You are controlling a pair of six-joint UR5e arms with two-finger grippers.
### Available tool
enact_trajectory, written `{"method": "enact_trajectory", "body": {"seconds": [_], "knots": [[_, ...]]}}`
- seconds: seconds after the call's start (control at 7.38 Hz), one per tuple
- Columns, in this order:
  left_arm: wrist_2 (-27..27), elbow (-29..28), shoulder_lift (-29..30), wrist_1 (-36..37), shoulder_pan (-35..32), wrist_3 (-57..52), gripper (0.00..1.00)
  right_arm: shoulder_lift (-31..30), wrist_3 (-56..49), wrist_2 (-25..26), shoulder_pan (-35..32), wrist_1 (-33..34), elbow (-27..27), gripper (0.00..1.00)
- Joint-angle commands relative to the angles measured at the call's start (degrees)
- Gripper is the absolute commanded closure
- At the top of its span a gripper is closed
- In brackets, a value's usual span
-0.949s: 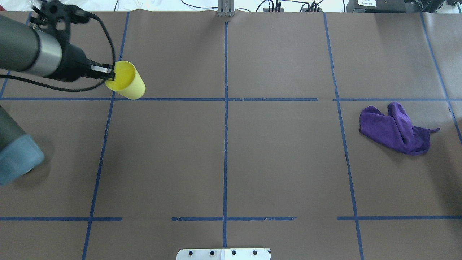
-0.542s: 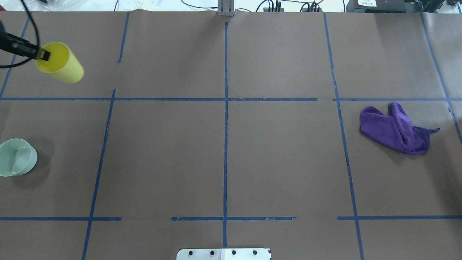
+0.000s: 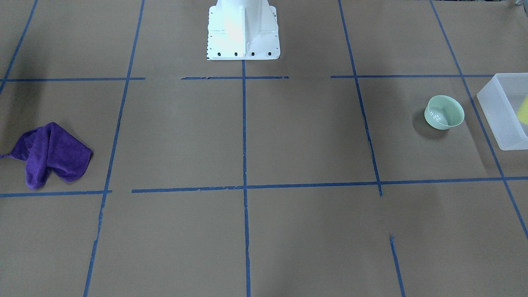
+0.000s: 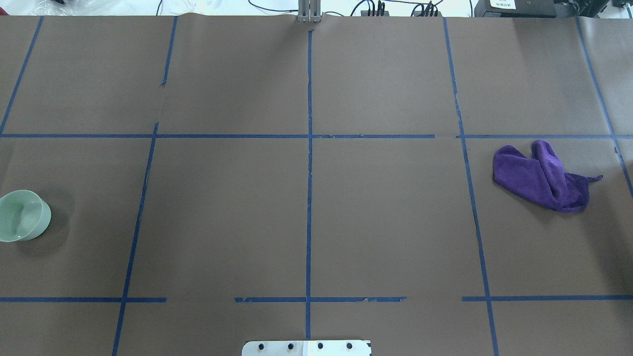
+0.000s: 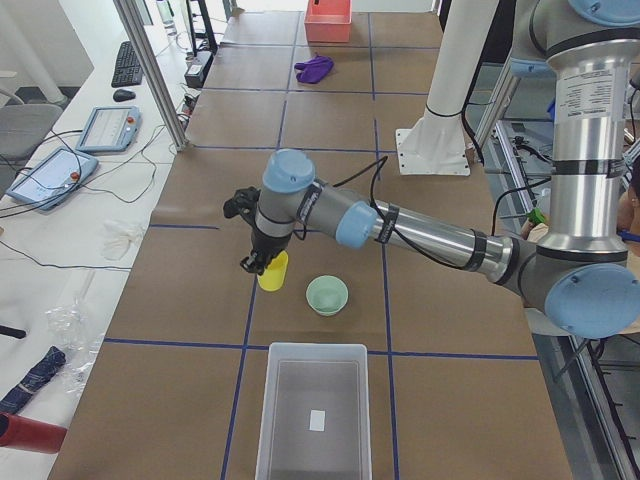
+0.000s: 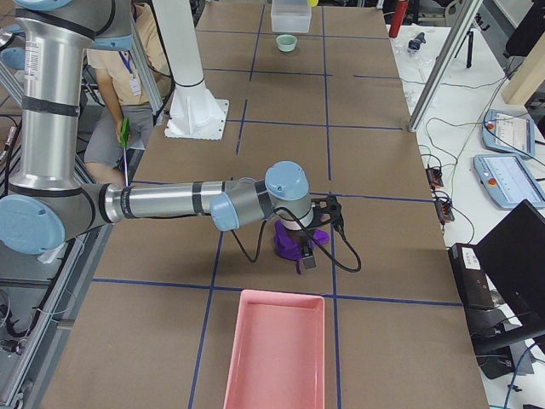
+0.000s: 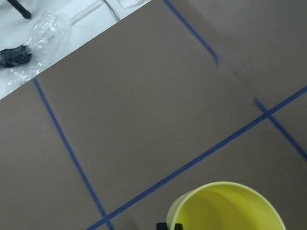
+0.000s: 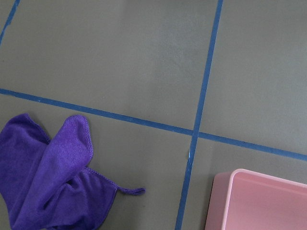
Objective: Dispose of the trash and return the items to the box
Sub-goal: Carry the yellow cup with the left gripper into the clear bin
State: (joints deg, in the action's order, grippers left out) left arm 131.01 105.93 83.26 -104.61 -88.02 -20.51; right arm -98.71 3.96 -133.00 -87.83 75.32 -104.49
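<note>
My left gripper is to let go of the yellow cup inside the frosted box [image 3: 516, 92], close by the side of the box that is nearest to the mint-green bowl.
My left gripper [image 7: 168, 226] is shut on the rim of the yellow cup [image 7: 225, 206] and holds it above the brown table. In the exterior left view the cup [image 5: 272, 272] hangs beside the mint-green bowl [image 5: 327, 295], just beyond the frosted box [image 5: 312, 410]. In the front view a yellow sliver of the cup [image 3: 523, 109] shows at the box [image 3: 505, 123], by the frame's right edge. The bowl [image 4: 22, 215] stands upright on the table. My right gripper [image 6: 300, 256] hangs over a purple cloth [image 6: 289, 243]; I cannot tell whether it is open or shut.
The crumpled purple cloth [image 4: 544, 175] lies on the table's right side. A pink tray [image 8: 259, 201] stands near it, on the table's right end. The robot's white base [image 3: 242, 29] is at the table's near edge. Plastic bags [image 7: 29, 48] lie beyond the far edge.
In the overhead view my left arm has carried the yellow cup leftward and out of frame. The mint-green bowl, covered by the arm before, now shows.
</note>
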Motion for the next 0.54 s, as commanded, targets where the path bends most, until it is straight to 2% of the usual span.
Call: {"method": "enact_trajectory", "body": {"seconds": [0.0,0.14,0.41], "knots": [[2.3,-8.7,-8.0,-15.2,-1.5,-3.2,1.00,0.0,0.0,-0.3,0.0,0.0,-0.1,0.00],[3.5,-11.6,-9.7,-20.1,-1.5,-3.3,1.00,0.0,0.0,-0.2,0.0,0.0,0.0,0.00],[4.5,-12.9,-13.7,-25.4,-1.6,-3.7,1.00,-0.1,-0.1,-0.2,-0.1,-0.1,-0.1,0.00]]}}
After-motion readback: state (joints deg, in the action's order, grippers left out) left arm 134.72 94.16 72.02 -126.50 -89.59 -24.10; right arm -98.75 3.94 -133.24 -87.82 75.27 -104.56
